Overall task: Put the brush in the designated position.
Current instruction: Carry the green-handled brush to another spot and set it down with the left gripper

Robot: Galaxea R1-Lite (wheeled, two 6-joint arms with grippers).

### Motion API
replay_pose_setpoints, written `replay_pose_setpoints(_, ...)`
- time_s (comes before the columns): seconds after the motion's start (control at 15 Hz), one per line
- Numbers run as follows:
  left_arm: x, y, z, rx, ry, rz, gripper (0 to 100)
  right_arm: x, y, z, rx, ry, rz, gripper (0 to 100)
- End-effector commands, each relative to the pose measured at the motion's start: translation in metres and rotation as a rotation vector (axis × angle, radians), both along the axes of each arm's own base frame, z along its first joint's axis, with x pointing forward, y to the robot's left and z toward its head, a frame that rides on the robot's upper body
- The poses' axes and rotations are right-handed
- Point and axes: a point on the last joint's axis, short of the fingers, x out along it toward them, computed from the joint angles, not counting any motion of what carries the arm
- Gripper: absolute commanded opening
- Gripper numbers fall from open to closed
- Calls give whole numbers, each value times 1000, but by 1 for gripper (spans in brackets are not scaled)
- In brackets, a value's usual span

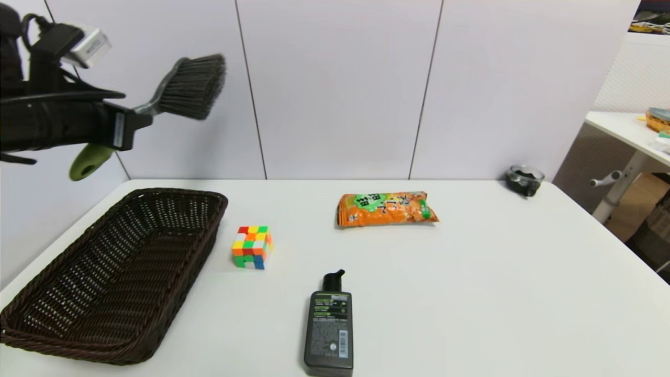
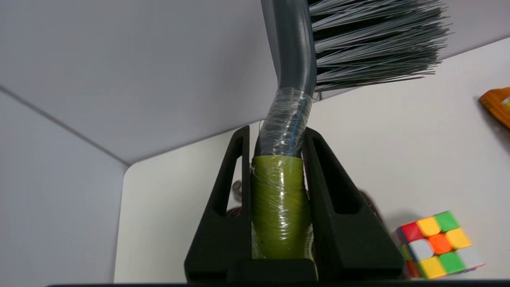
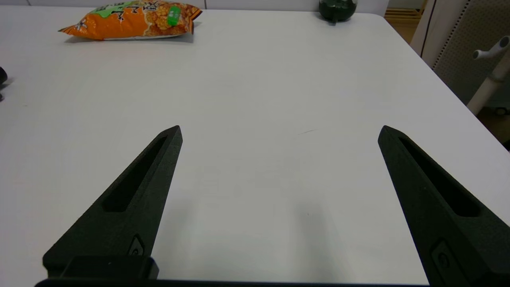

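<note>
I will use my left gripper to set the brush down on the part of the table (image 1: pixel 76 236) (image 2: pixel 167 263) between the wicker basket and the side wall.
My left gripper (image 1: pixel 137 121) is high in the air above the far left of the table, shut on the brush (image 1: pixel 192 86). The dark grey bristles fan out to the right of the fingers, and the lime-green handle end (image 1: pixel 88 162) hangs below the gripper. In the left wrist view the two black fingers (image 2: pixel 233 187) clamp the green, film-wrapped handle (image 2: pixel 279 207), with the grey neck and bristles (image 2: pixel 374 44) beyond them. My right gripper (image 3: pixel 279 131) is open over bare table on the right side, out of the head view.
A dark wicker basket (image 1: pixel 172 283) lies on the table's left. A colourful cube (image 1: pixel 252 247) sits beside it, a dark pump bottle (image 1: pixel 329 330) lies near the front, an orange snack bag (image 1: pixel 386 209) farther back, and a small dark bowl (image 1: pixel 524 179) stands at the far right corner.
</note>
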Motion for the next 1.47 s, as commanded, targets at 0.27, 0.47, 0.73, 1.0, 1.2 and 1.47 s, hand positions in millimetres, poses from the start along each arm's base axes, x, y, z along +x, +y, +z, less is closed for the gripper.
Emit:
replay_pose_setpoints(0.27, -45, 89, -37, -61, 102, 137, 0, 0, 0, 0, 1, 3, 0, 100)
replay_pose_setpoints(0.47, -43, 111, -57, -64, 161, 131, 0, 0, 0, 0, -1, 3, 0, 100)
replay_pose_setpoints(0.73, -36, 147, -85, -62, 211, 137, 0, 0, 0, 0, 1, 3, 0, 100)
replay_pose_setpoints(1.0, -34, 184, -109, -68, 198, 229, 0, 0, 0, 0, 1, 3, 0, 100)
replay_pose_setpoints(1.2, -35, 189, -135, -141, 267, 200, 0, 0, 0, -1, -1, 4, 0, 100)
replay_pose_setpoints(1.47, -30, 192, -165, -157, 372, 158, 0, 0, 0, 0, 1, 3, 2, 100)
